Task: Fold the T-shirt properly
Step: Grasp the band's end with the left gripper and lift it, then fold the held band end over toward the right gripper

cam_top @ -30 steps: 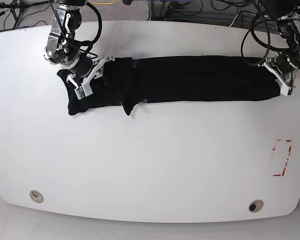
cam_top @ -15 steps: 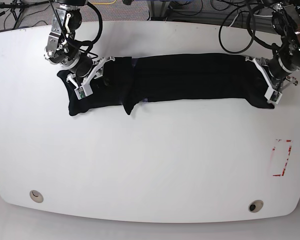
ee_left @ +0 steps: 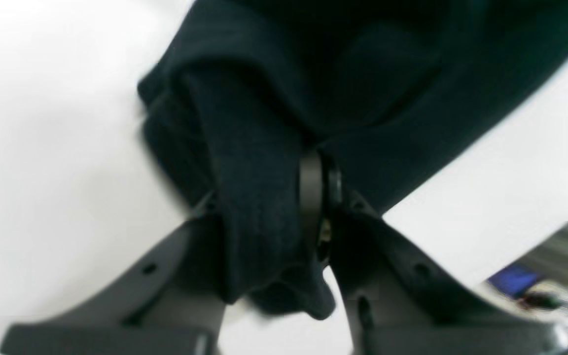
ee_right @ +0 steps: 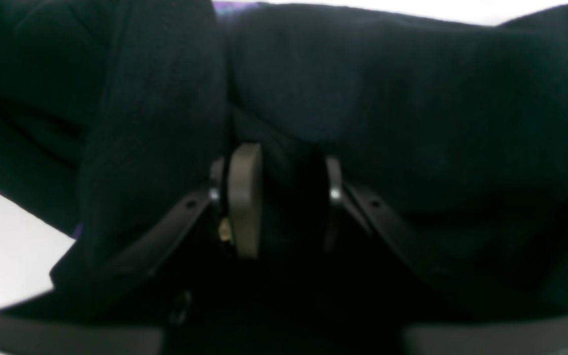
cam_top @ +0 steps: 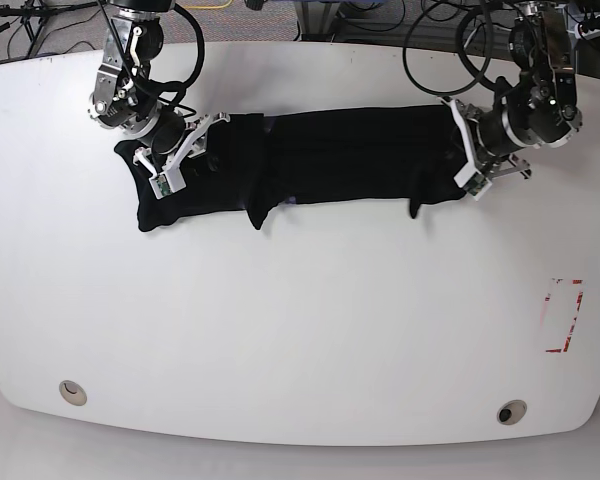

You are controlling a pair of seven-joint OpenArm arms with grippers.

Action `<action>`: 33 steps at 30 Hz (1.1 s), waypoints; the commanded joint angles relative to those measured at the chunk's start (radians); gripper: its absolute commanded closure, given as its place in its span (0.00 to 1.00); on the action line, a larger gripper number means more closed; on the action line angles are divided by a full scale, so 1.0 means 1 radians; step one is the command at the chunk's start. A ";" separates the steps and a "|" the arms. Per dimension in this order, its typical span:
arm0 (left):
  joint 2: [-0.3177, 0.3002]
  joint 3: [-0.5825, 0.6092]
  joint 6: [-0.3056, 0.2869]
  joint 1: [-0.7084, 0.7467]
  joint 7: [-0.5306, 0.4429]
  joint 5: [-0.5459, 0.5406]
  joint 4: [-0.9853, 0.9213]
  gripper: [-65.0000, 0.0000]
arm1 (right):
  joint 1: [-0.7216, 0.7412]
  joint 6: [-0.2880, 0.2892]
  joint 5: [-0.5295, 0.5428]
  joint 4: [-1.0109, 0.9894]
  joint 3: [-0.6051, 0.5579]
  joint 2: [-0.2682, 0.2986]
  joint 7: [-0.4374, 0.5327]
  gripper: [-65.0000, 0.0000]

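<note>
The robot's left gripper needs to release the black T-shirt's lifted end over the near edge of the T-shirt's flat middle part (cam_top: pixel 356 195).
The black T-shirt (cam_top: pixel 350 155) lies as a long, narrow folded band across the far half of the white table (cam_top: pixel 300 330). At the band's right end in the base view, my left gripper (cam_top: pixel 463 152) is lifting the cloth, which bunches and hangs a corner below it. The left wrist view shows that gripper (ee_left: pixel 316 197) shut on a fold of the T-shirt (ee_left: pixel 387 74). My right gripper (cam_top: pixel 188 150) rests on the band's left end. Its wrist view shows the right gripper (ee_right: pixel 288 197) shut on the T-shirt (ee_right: pixel 412 98), with dark cloth filling the gap between the fingers (ee_right: pixel 244 197).
A red-outlined rectangle (cam_top: pixel 562 315) is marked on the table near its right edge. Two round holes (cam_top: pixel 72 391) (cam_top: pixel 511 411) sit along the front edge. Black cables (cam_top: pixel 450 40) and stands crowd the floor behind the table.
My left gripper has carried the T-shirt's right end leftwards along the band, which now looks shorter. The right gripper and the left end have stayed still.
</note>
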 commanded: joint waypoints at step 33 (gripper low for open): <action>0.166 0.155 -0.002 -0.115 0.090 -0.017 0.012 0.62 | -0.010 -0.009 -0.057 -0.008 0.000 0.005 -0.075 0.75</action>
